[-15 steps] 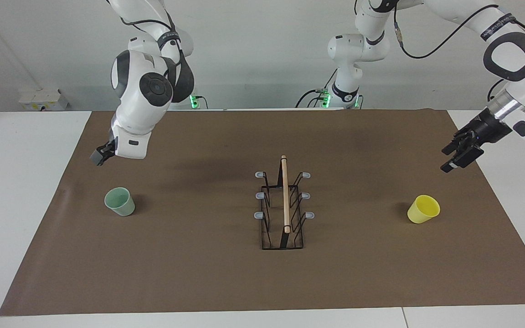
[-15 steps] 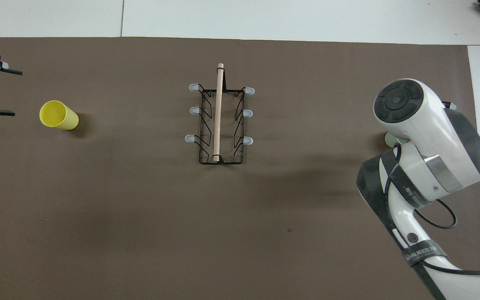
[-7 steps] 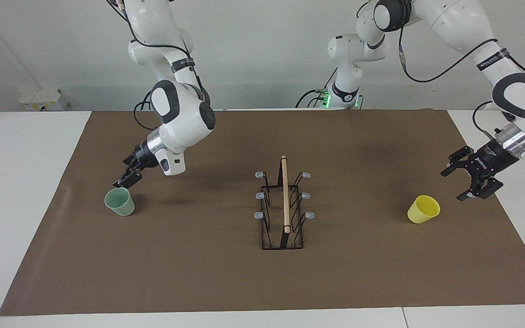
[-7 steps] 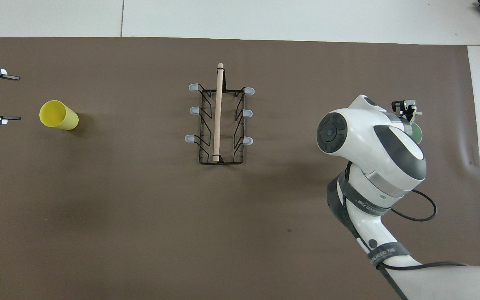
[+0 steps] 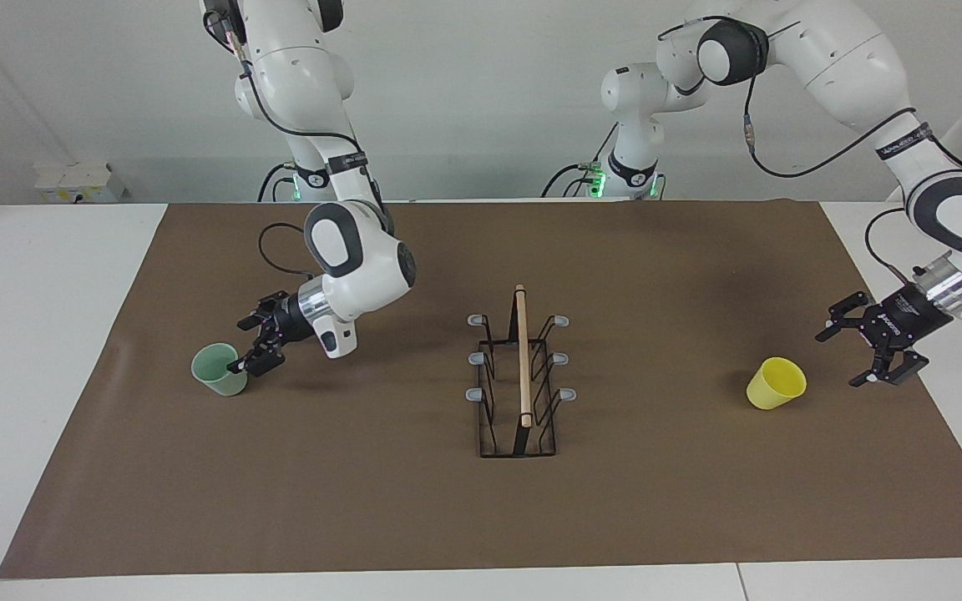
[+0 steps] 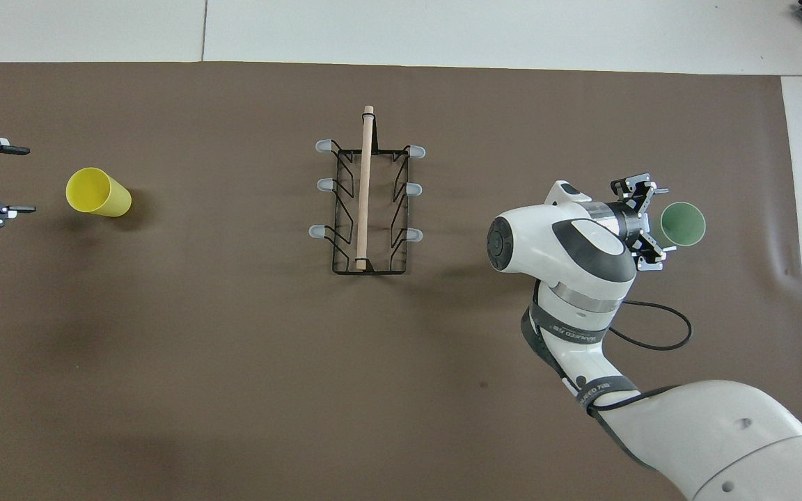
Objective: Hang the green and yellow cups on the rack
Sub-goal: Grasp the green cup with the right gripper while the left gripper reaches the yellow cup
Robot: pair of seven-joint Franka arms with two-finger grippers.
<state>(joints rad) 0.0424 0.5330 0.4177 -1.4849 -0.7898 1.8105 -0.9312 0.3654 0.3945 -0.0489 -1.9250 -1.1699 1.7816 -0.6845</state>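
Observation:
The yellow cup is next for my left gripper, which should go to it and close around the cup's lower sides [image 6: 118,203], well under its rim.
The pale green cup [image 5: 219,369] [image 6: 683,223] stands mouth up on the brown mat toward the right arm's end. My right gripper [image 5: 243,345] [image 6: 657,221] is low and open just beside it, on the rack's side, not touching it as far as I can see. The yellow cup [image 5: 776,383] [image 6: 98,193] sits toward the left arm's end. My left gripper [image 5: 837,359] [image 6: 25,179] hangs open a short way from it, on the side away from the rack. The black wire rack [image 5: 523,359] [image 6: 364,188] with its wooden dowel stands mid-mat, with nothing on its prongs.
The brown mat [image 5: 364,501] covers most of the white table. The right arm's elbow [image 6: 561,243] hangs over the mat between the rack and the green cup. A black cable [image 6: 651,334] loops below it.
The right arm swung down and turned its gripper low beside the green cup. The left gripper dropped lower toward the yellow cup and stayed open wide.

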